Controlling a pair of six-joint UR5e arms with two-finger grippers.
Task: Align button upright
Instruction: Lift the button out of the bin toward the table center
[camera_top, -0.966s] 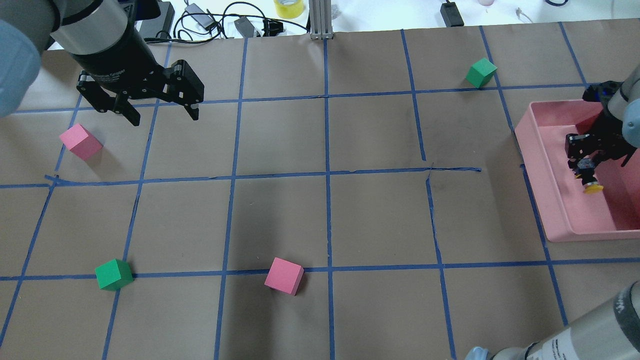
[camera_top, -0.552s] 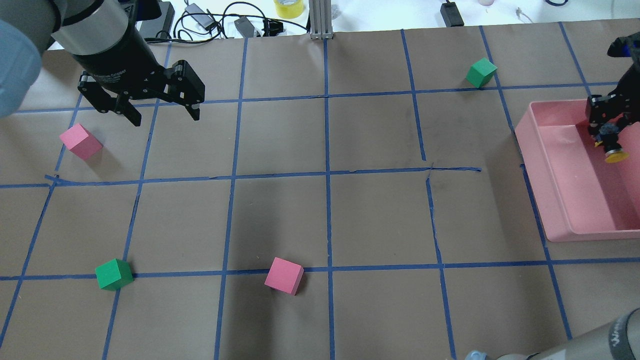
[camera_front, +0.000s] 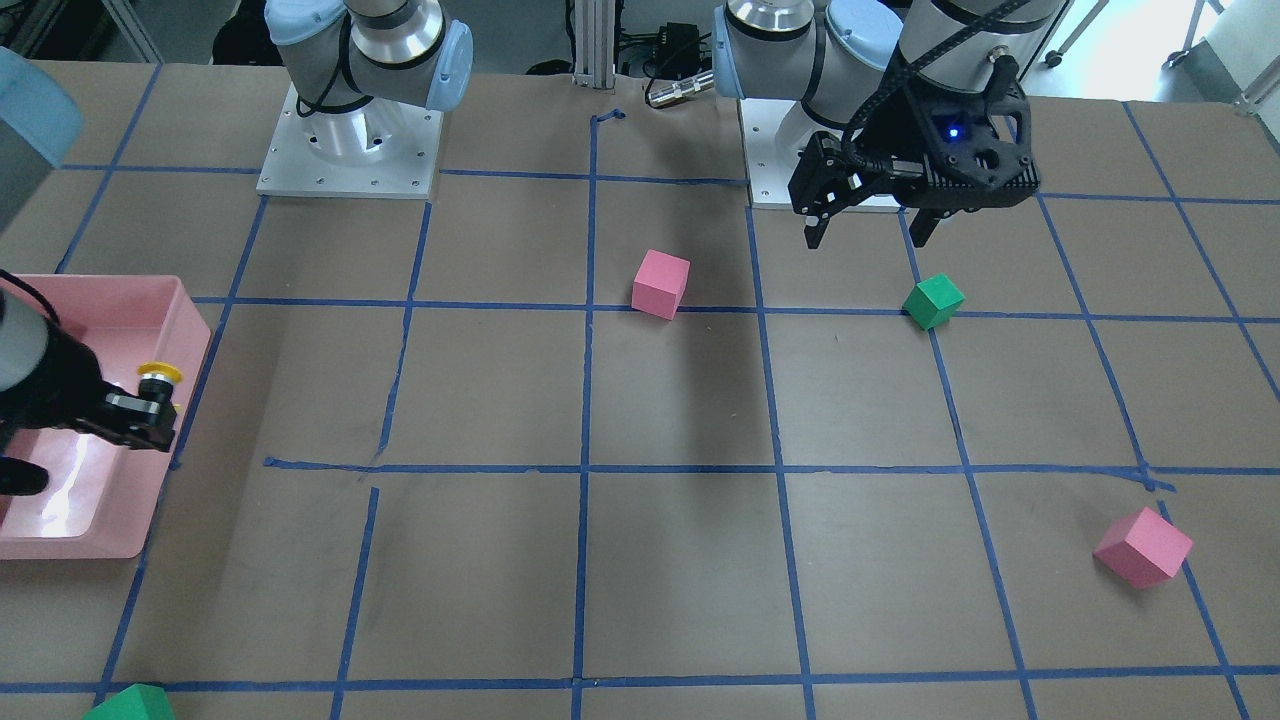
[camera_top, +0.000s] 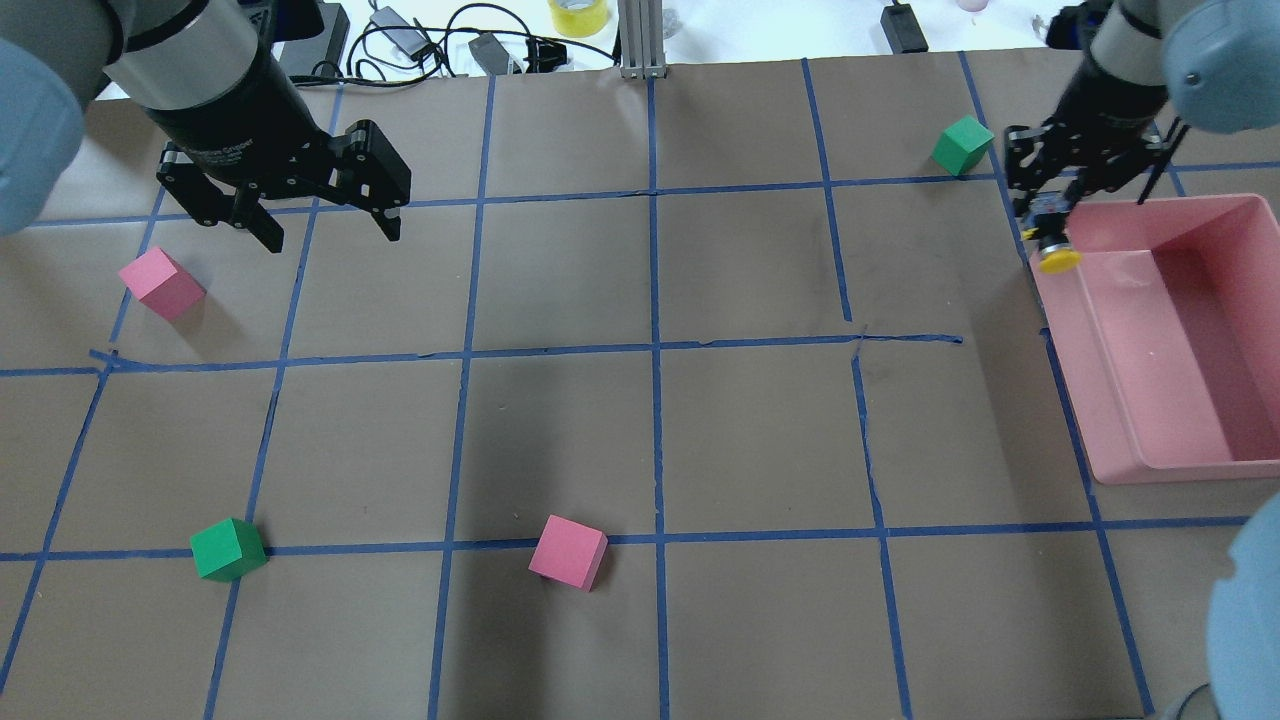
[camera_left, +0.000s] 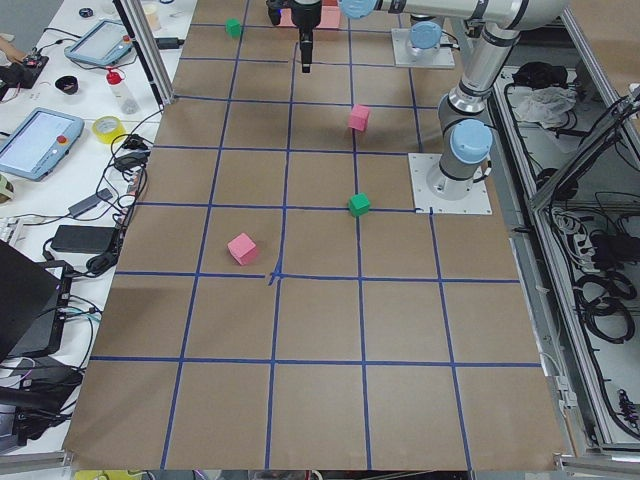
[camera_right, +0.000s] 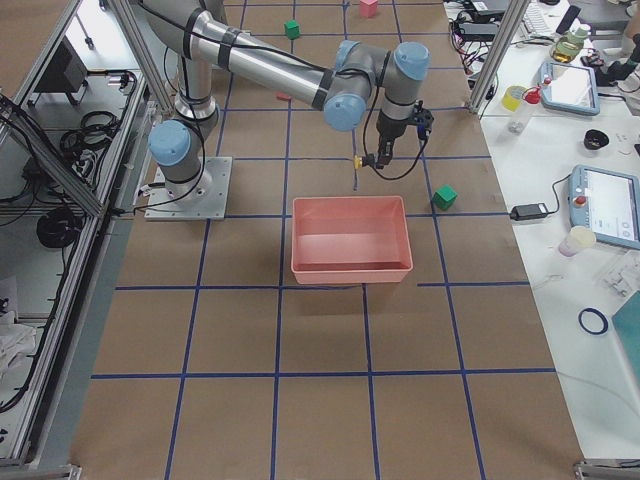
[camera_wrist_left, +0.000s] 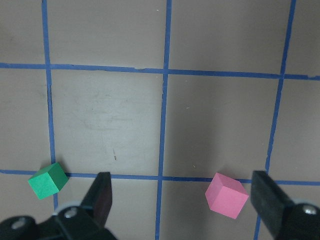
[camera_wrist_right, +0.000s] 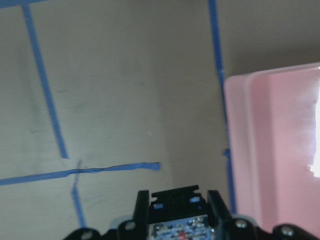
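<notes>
My right gripper has the button, which hangs by the pink bin's side that faces the middle of the table. It will let go of it on the brown paper (camera_front: 609, 527), close beside the middle blue line.
My right gripper (camera_top: 1043, 222) is shut on the button (camera_top: 1055, 255) by its black body. The yellow cap sticks out past the fingertips. It hangs in the air over the far left corner of the pink bin (camera_top: 1078, 360). In the front-facing view the right gripper (camera_front: 148, 412) holds the button (camera_front: 160, 375) above the bin's wall (camera_front: 195, 330). The right wrist view shows the contact block (camera_wrist_right: 176, 231) between the fingers. My left gripper (camera_top: 330, 238) is open and empty at the far left, but at the far right in the front-facing view (camera_front: 866, 240).
Loose cubes lie on the brown paper: a pink cube (camera_top: 160, 283) by the left gripper, a green cube (camera_top: 228, 548) at front left, a pink cube (camera_top: 568, 552) at front middle, and a green cube (camera_top: 962, 145) just left of the right gripper. Cables lie past the far edge.
My right gripper has lifted the button out of the pink bin and carried it left and away, to above the bin's far left corner. The left arm has not moved.
</notes>
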